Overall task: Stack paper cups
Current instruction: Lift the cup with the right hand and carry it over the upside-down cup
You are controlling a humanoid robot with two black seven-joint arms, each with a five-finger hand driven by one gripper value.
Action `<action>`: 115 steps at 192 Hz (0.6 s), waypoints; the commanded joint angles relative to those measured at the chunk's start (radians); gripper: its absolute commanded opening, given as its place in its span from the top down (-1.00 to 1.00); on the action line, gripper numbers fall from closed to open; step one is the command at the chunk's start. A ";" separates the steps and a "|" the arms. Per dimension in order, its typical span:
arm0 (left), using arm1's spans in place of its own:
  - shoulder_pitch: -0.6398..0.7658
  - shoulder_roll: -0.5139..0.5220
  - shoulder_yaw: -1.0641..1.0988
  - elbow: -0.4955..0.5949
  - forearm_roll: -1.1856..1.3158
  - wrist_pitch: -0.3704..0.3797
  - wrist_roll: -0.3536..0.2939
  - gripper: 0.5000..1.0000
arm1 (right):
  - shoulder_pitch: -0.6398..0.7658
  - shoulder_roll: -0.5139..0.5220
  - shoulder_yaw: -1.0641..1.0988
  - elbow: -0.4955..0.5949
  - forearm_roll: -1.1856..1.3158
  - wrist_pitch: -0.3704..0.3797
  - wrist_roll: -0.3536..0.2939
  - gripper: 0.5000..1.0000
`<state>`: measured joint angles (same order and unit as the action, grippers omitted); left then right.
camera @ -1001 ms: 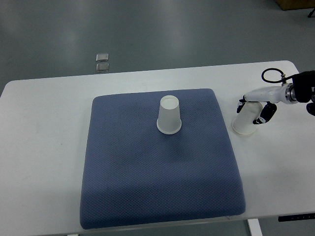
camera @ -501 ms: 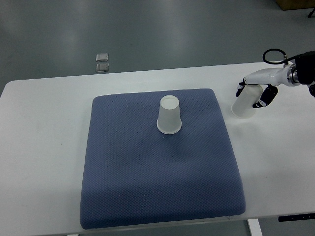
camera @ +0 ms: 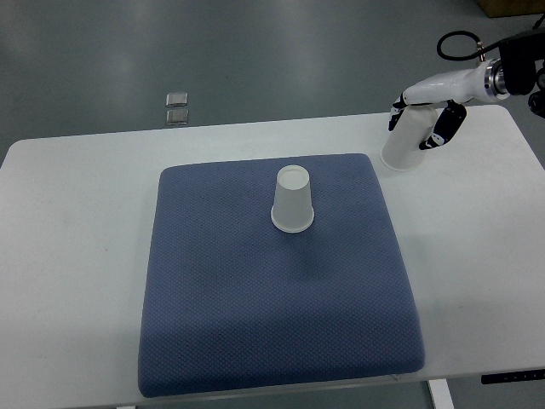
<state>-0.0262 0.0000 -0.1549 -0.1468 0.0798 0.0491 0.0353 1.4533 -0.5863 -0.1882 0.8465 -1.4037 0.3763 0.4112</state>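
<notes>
Next, I let go of the white paper cup in my right gripper over the top of the upside-down cup (camera: pixel 295 177) on the blue mat.
A white paper cup (camera: pixel 293 200) stands upside down on the blue mat (camera: pixel 272 298), a little behind its middle. A second white paper cup (camera: pixel 405 141) hangs tilted, mouth down and toward the left, above the table near the mat's back right corner. My right hand (camera: pixel 421 118) is shut on this second cup, its dark fingertips on either side of the cup's upper part. The right arm comes in from the upper right. The left arm does not show.
The mat lies on a white table (camera: pixel 68 256) that fills most of the view. Two small grey squares (camera: pixel 177 107) lie on the floor behind the table. A black cable loop (camera: pixel 456 45) sits at the right wrist.
My right hand has lifted the second cup off the table and carried it up and to the left, toward the mat's back right corner. The cup on the mat has not moved.
</notes>
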 commanded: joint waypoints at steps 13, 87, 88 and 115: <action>0.000 0.000 0.000 0.000 0.000 0.000 0.000 -1.00 | 0.091 0.014 0.003 0.077 0.002 0.073 -0.003 0.33; 0.000 0.000 0.000 0.001 0.000 0.000 0.000 -1.00 | 0.186 0.166 0.012 0.080 0.014 0.168 -0.002 0.30; 0.000 0.000 0.000 0.001 0.000 0.000 0.000 -1.00 | 0.186 0.166 0.012 0.080 0.014 0.168 -0.002 0.30; 0.000 0.000 0.000 0.000 0.000 0.000 0.000 -1.00 | 0.185 0.194 0.013 0.083 0.014 0.188 -0.002 0.30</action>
<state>-0.0261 0.0000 -0.1549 -0.1466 0.0798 0.0491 0.0353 1.6389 -0.4154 -0.1755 0.9278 -1.3902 0.5524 0.4095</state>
